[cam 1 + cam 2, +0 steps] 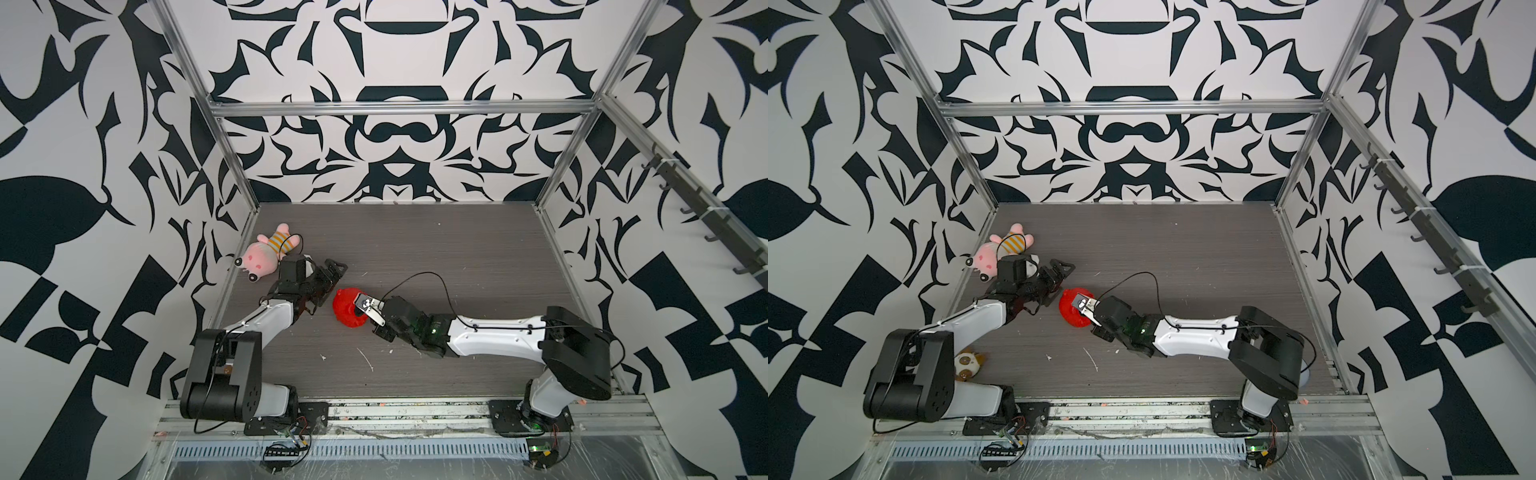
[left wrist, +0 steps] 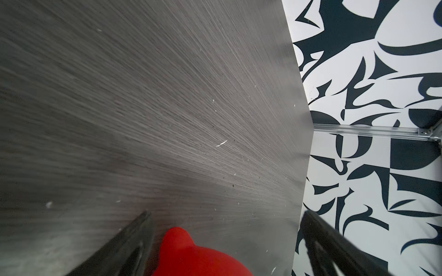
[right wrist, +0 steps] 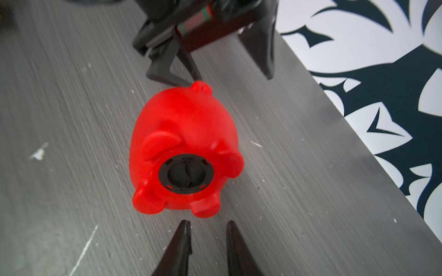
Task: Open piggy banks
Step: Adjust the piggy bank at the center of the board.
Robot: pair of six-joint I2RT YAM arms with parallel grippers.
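Note:
The red piggy bank lies loose ahead of my left gripper's open fingers, so my left gripper should grip its back [image 3: 184,101] before my right gripper pinches the plug.
The red piggy bank [image 1: 345,308] [image 1: 1068,311] lies on its side on the dark table, mid-left. In the right wrist view its belly [image 3: 184,133] faces the camera, with the black round plug [image 3: 185,175] seated in it. My right gripper [image 3: 208,222] [image 1: 362,312] is just short of the pig's legs, open by a narrow gap with nothing between its fingers. My left gripper [image 1: 328,286] [image 1: 1059,282] [image 2: 226,213] is wide open at the pig's other side. The pig's red back [image 2: 191,253] shows between its fingers, which do not touch it.
A pink plush pig in a striped shirt [image 1: 266,257] [image 1: 996,253] lies at the back left, beside the left arm. A small brown-and-white plush toy [image 1: 967,363] sits by the left arm's base. Patterned walls and metal frame rails close in the table.

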